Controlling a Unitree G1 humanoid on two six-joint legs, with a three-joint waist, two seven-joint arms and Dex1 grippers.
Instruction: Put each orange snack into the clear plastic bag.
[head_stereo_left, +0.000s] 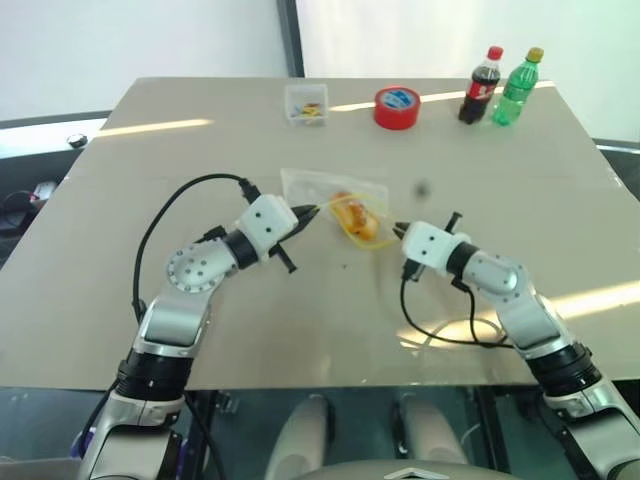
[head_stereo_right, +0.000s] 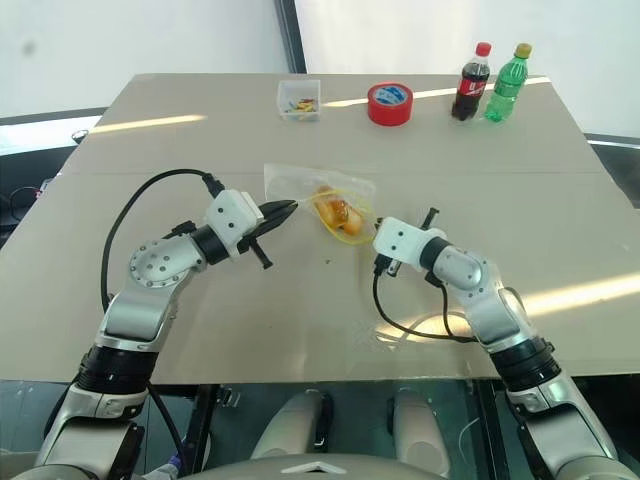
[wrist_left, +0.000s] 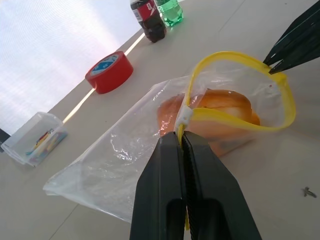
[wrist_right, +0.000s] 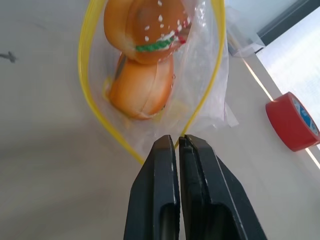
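Next, I pull the bag's yellow rim straight with my right gripper, as it gapes in a loop, and then take the white slider (wrist_left: 184, 115) beside my left gripper.
The clear plastic bag (head_stereo_left: 305, 186) lies at the middle of the table, its yellow-edged mouth (wrist_left: 240, 57) held open in a loop and lifted. Two orange snacks sit inside it, one speckled snack (wrist_right: 150, 25) resting against the other snack (wrist_right: 140, 87); in the left eye view they show as an orange lump (head_stereo_left: 352, 215). My left gripper (head_stereo_left: 318, 209) comes in from the left and is shut on the yellow rim (wrist_left: 181, 137). From the right, my right gripper (head_stereo_left: 393, 230) is shut, its tips pinching the rim's opposite side (wrist_right: 177, 139).
At the table's far edge stand a small clear box of coloured bits (head_stereo_left: 306, 103), a red tape roll (head_stereo_left: 397, 107), a cola bottle (head_stereo_left: 480, 85) and a green bottle (head_stereo_left: 516, 88). Black cables (head_stereo_left: 440, 335) loop beside both arms.
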